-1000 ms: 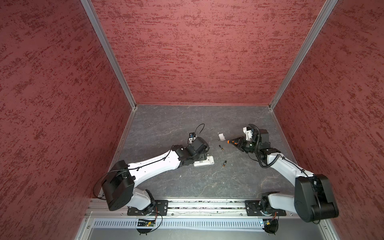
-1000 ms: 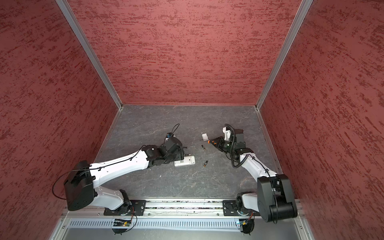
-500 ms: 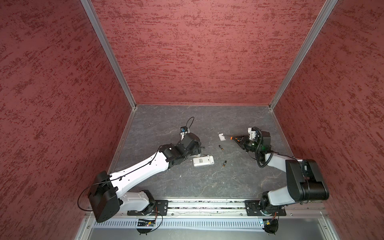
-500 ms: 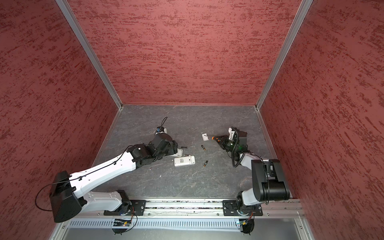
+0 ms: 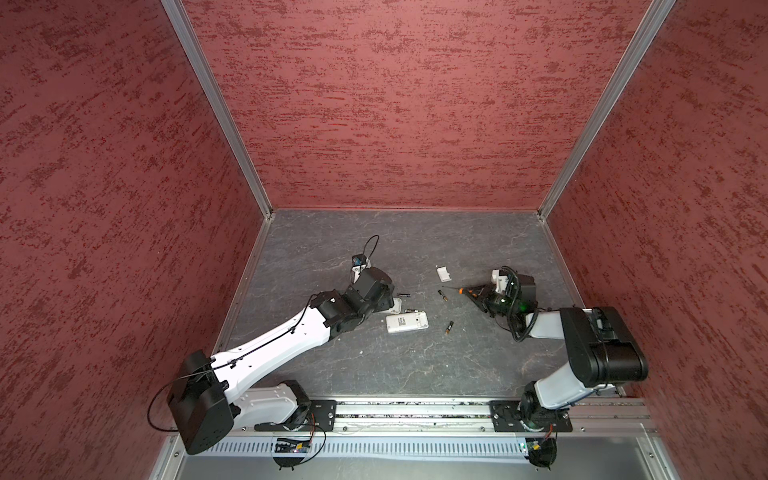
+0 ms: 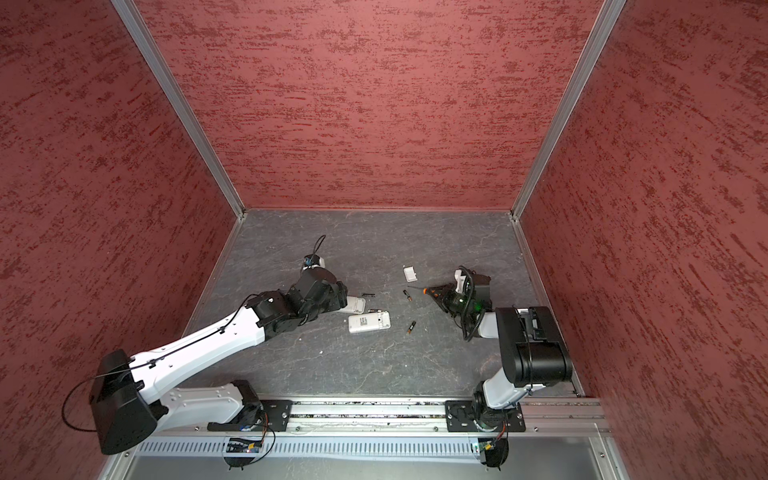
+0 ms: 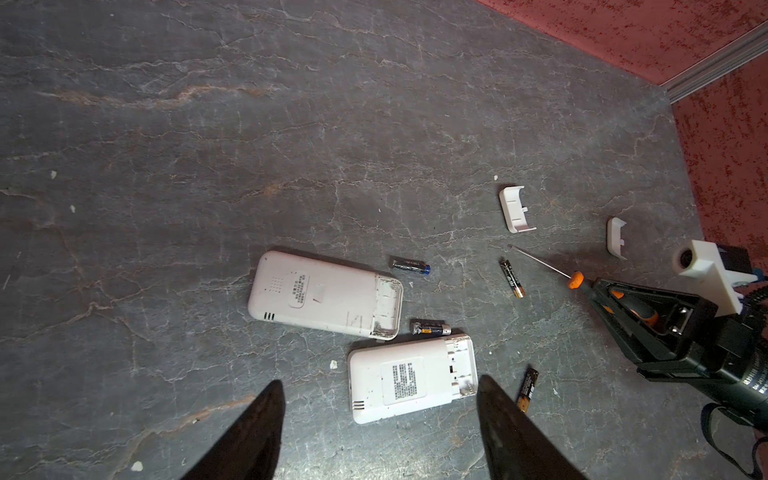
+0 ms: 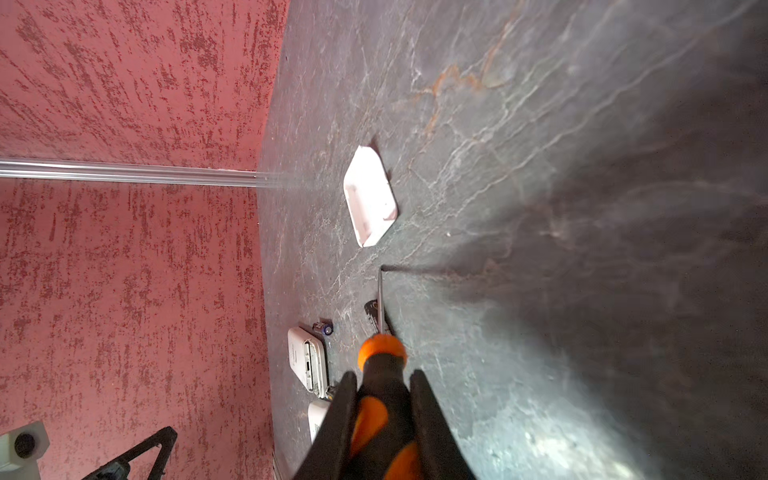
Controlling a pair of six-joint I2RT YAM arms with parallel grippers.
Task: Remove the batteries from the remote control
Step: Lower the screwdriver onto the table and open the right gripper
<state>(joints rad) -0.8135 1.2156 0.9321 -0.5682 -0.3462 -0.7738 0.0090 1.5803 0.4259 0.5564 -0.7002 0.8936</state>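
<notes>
The robot's right gripper needs to put the orange-and-black screwdriver, now pointing its blade at the batteries, down on the bare grey table [image 5: 477,307] beside the loose batteries.
Two white remotes lie face down, back covers off. Both open bays look empty. Several small dark batteries lie loose on the table around them, such as one [image 7: 430,328] between the remotes and one [image 7: 512,278] [image 5: 442,295] by the screwdriver tip. My left gripper [image 7: 378,384] [image 5: 385,298] hovers open, touching nothing. My right gripper [image 8: 382,378] [image 5: 473,293] is shut on the orange-and-black screwdriver [image 8: 380,365] [image 5: 461,290], blade pointing at the batteries.
Two white battery covers lie apart on the grey table, one [image 7: 516,209] [image 5: 444,273] [image 8: 370,197] near the screwdriver tip and one [image 7: 615,237] by the right wrist. Red walls close in the table on three sides. A metal rail [image 5: 415,411] runs along the front.
My left arm has drawn back to the left, off the nearer remote, which now lies uncovered. The right arm has folded back at the elbow, the screwdriver still in its grip.
</notes>
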